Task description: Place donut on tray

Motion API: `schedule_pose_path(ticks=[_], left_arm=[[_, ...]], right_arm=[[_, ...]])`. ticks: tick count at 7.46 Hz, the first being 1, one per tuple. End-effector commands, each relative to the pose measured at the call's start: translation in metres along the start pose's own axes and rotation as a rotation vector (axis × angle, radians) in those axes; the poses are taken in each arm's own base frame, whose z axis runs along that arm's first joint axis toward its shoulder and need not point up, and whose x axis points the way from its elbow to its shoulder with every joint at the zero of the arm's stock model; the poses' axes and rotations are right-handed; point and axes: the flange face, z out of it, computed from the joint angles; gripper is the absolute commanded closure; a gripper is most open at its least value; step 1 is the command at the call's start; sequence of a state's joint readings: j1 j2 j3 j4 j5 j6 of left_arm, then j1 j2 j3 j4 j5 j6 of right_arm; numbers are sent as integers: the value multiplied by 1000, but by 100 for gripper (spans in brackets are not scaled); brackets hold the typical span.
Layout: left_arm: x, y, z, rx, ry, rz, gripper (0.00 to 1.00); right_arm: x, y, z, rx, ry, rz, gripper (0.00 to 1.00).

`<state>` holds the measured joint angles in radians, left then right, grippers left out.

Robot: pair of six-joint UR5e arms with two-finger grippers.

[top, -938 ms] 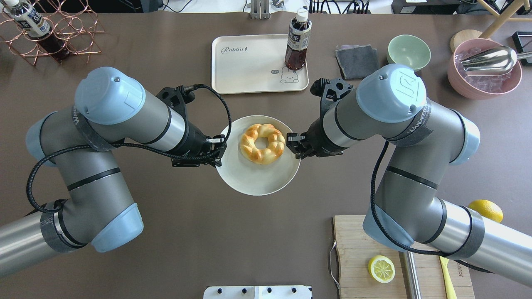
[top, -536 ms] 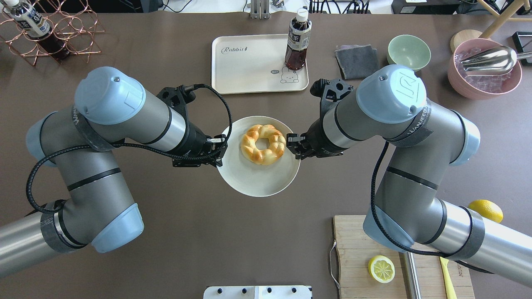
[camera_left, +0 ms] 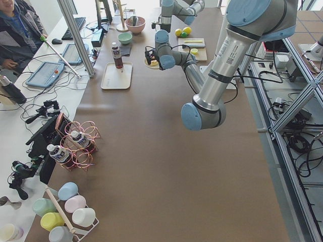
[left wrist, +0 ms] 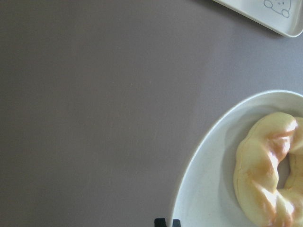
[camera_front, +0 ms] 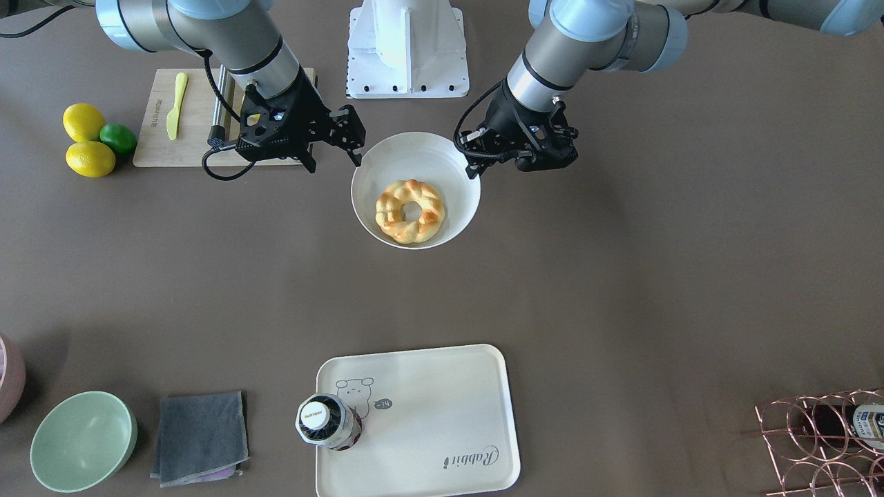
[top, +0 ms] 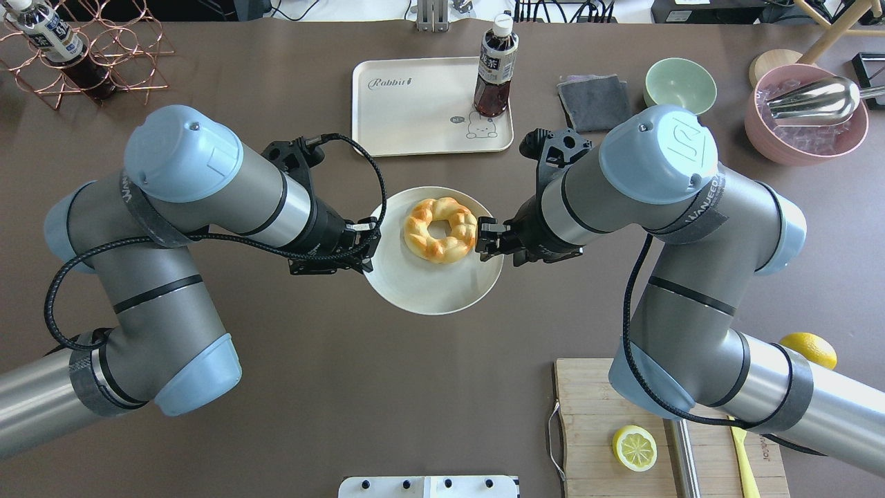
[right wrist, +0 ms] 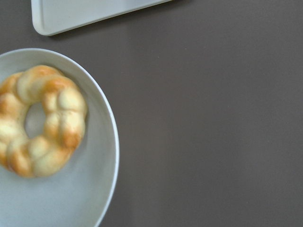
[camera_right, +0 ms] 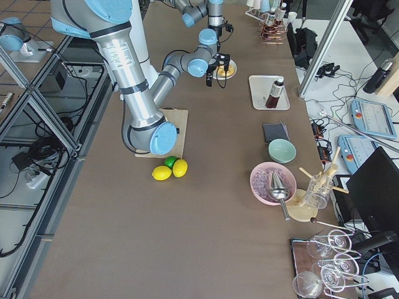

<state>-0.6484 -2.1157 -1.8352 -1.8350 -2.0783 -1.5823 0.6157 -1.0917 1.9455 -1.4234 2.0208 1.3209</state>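
Observation:
The white bowl with the donut will go down on the tray (camera_front: 440, 411) beside the dark drink bottle from my left gripper. The bowl is now held apart from the tray.
The golden-brown braided donut (top: 440, 229) lies in a white round bowl (top: 429, 304) between my two grippers. My left gripper (top: 370, 238) is shut on the bowl's left rim and my right gripper (top: 484, 238) is opening at its right rim. From the front, the donut (camera_front: 409, 210) sits in the bowl (camera_front: 414, 141), with the left gripper (camera_front: 469, 155) and right gripper (camera_front: 356, 148) at its rim. The cream-white tray (top: 415, 117) lies beyond the bowl, apart from it. The wrist views show the donut (left wrist: 265, 179) (right wrist: 42, 120) and a tray corner (left wrist: 279, 14) (right wrist: 85, 12).
A dark drink bottle (top: 494, 69) stands on the tray's right part by the bear drawing. A grey cloth (top: 593, 102) and green bowl (top: 680, 84) lie to the tray's right. A cutting board (top: 594, 429) with a lemon half (top: 635, 447) is at near right.
Both arms have carried the bowl with the donut a little toward the tray. The left gripper has shut on the rim, and the right gripper is opening.

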Motion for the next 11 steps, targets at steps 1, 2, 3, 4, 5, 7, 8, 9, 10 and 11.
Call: schedule_pose_path(ticks=[1, 2, 3, 4, 5, 7, 8, 9, 10, 11], left_arm=[[-25, -92, 14, 96, 18, -54, 100], [-19, -123, 23, 121, 7, -79, 100], [-11, -149, 33, 139, 8, -90, 100], [-14, -175, 47, 155, 14, -95, 100], [-1, -195, 67, 190, 13, -99, 100], [15, -220, 99, 206, 15, -93, 100], [20, -231, 111, 226, 1, -99, 100], [26, -235, 118, 231, -3, -98, 100], [29, -239, 127, 237, -15, -92, 100], [27, -242, 129, 241, -17, -83, 100]], right_arm=[[46, -23, -6, -2, 43, -1, 0], [71, -30, -5, 3, 73, -27, 0], [101, -40, -7, 11, 106, -63, 0], [137, -53, -16, 2, 133, -97, 0], [178, -67, -30, -15, 151, -134, 0], [258, -81, -53, -28, 208, -198, 0], [284, -82, -62, -44, 215, -220, 0], [302, -84, -69, -50, 221, -229, 0], [311, -84, -73, -51, 225, -227, 0], [312, -85, -74, -48, 226, -225, 0]])
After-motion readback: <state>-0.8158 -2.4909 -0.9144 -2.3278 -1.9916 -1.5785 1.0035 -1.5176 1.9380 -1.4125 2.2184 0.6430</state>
